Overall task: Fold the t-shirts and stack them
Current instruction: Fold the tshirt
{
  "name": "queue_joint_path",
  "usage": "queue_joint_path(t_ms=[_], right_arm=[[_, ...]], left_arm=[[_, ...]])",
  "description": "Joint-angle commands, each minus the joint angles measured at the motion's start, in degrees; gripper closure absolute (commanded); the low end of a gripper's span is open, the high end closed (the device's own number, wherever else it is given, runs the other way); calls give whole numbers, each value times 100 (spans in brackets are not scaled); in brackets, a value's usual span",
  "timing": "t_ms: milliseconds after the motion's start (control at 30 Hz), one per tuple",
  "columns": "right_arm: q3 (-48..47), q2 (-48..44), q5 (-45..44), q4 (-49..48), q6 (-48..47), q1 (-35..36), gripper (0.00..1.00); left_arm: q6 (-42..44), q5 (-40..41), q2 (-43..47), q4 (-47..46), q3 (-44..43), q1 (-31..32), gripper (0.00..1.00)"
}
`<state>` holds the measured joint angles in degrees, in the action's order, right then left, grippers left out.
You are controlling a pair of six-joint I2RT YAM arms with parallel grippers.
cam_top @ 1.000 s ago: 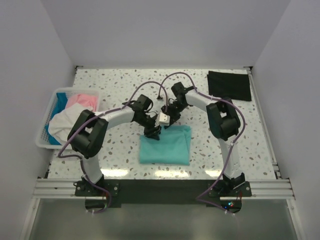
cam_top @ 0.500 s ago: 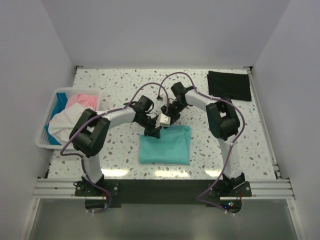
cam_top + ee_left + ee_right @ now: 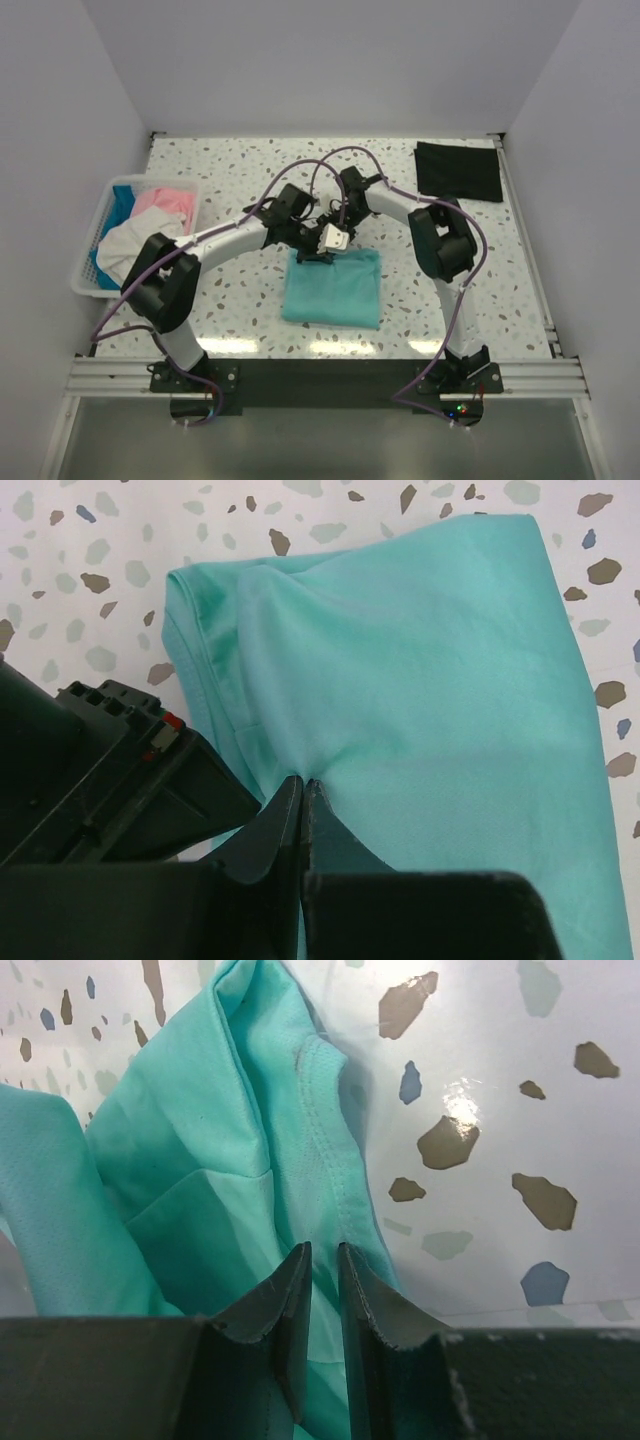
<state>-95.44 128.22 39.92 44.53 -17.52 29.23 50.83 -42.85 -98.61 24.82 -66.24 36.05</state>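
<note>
The left gripper pinches a mid-edge pucker on the teal t-shirt's far edge, so it should open and take the t-shirt's far corner on the basket's side [image 3: 292, 256].
A teal-green t-shirt [image 3: 335, 292] lies folded on the speckled table in front of the arm bases. Both grippers meet at its far edge. My left gripper [image 3: 312, 256] [image 3: 303, 778] is shut, pinching a pucker of the teal cloth [image 3: 430, 680] near its far left corner. My right gripper [image 3: 336, 240] [image 3: 323, 1248] sits just beyond it, its jaws narrowly apart with a hemmed fold of the same shirt [image 3: 190, 1140] between them. A black t-shirt [image 3: 458, 170] lies folded flat at the far right. Pink [image 3: 166, 201], white [image 3: 124, 246] and bright blue [image 3: 122, 197] t-shirts are bunched in the basket.
The white slatted basket [image 3: 84, 284] stands at the table's left edge. Grey walls close in the table on the left, right and far sides. Purple cables loop over both arms above the shirt's far edge.
The left gripper's jaws have closed onto the teal cloth. The left arm has shifted slightly right and away, and the shirt's far edge has bunched with it. The right gripper has barely moved.
</note>
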Motion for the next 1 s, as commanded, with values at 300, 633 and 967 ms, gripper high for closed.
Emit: queue_joint_path(t_ms=[300, 633, 967], right_arm=[[148, 238, -20, 38, -454, 91, 79], [131, 291, 51, 99, -507, 91, 79], [-71, 352, 68, 249, -533, 100, 76]], left_arm=[[366, 207, 263, -864, -109, -72, 100], [489, 356, 325, -1401, 129, -301, 100], [823, 602, 447, -1743, 638, -318, 100]])
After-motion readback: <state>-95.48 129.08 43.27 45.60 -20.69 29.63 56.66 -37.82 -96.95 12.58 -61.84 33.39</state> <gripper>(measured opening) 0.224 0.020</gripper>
